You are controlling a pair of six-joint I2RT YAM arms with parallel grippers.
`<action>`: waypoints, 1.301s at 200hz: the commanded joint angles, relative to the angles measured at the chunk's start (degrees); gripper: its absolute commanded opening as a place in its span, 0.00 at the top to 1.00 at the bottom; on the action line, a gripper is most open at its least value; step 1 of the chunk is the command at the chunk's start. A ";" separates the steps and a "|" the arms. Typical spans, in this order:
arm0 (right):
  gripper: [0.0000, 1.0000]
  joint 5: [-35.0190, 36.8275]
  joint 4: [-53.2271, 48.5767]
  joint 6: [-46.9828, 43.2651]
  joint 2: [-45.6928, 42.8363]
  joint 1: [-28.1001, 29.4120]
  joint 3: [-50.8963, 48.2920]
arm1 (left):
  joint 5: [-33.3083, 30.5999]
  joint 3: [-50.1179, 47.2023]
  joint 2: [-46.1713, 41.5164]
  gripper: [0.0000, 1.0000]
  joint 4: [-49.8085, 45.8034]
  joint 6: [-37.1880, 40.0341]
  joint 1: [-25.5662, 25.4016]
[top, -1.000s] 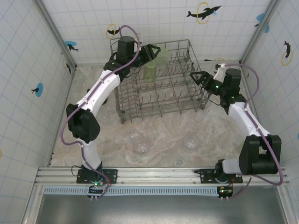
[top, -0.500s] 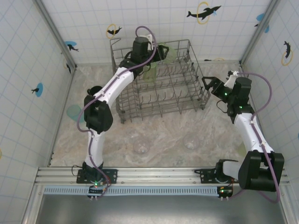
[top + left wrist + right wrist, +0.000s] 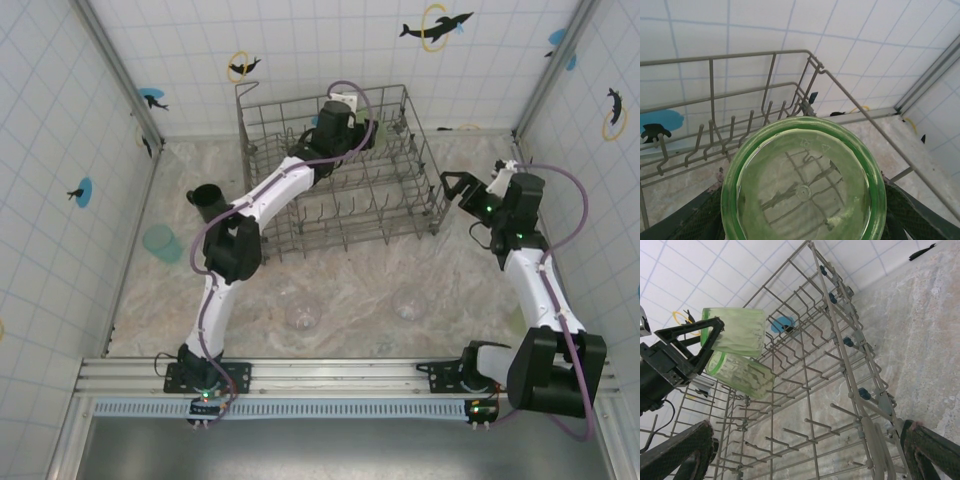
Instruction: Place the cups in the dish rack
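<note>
My left gripper is to set the light-green tumbler down among the back pegs of the grey wire dish rack [image 3: 358, 152].
My left gripper [image 3: 368, 133] reaches over the back right part of the grey wire dish rack [image 3: 340, 226], shut on a light-green tumbler [image 3: 802, 185] whose base faces the wrist camera. In the right wrist view this tumbler [image 3: 737, 332] hangs above a second green tumbler [image 3: 740, 374] that lies among the tines. My right gripper [image 3: 455, 185] stands open just outside the rack's right wall, nothing between its fingers. A black mug [image 3: 207, 203] and a teal cup [image 3: 160, 243] stand on the table left of the rack. Two clear cups [image 3: 303, 315] [image 3: 407, 308] sit in front.
Tiled walls close in the table on three sides, near the rack's back rim [image 3: 765, 54]. The rack's tall right wall [image 3: 847, 341] stands directly before my right gripper [image 3: 807, 455]. Marbled tabletop lies between the rack and the arm bases.
My left arm has swung rightwards along the rack's back with the green tumbler, uncovering the black mug and teal cup. My right gripper has drawn back a little to the right.
</note>
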 commanded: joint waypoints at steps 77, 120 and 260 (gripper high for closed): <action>0.00 0.86 0.07 -1.33 -1.83 -0.38 -2.08 | -7.75 2.51 4.97 1.00 0.51 7.22 0.06; 0.00 0.94 0.00 -1.67 -1.99 -0.37 -2.48 | -9.84 3.03 6.74 1.00 1.85 6.21 0.10; 0.00 1.39 -2.44 -1.39 -1.00 -0.67 -1.80 | -11.37 -2.08 6.17 0.03 6.07 3.41 0.10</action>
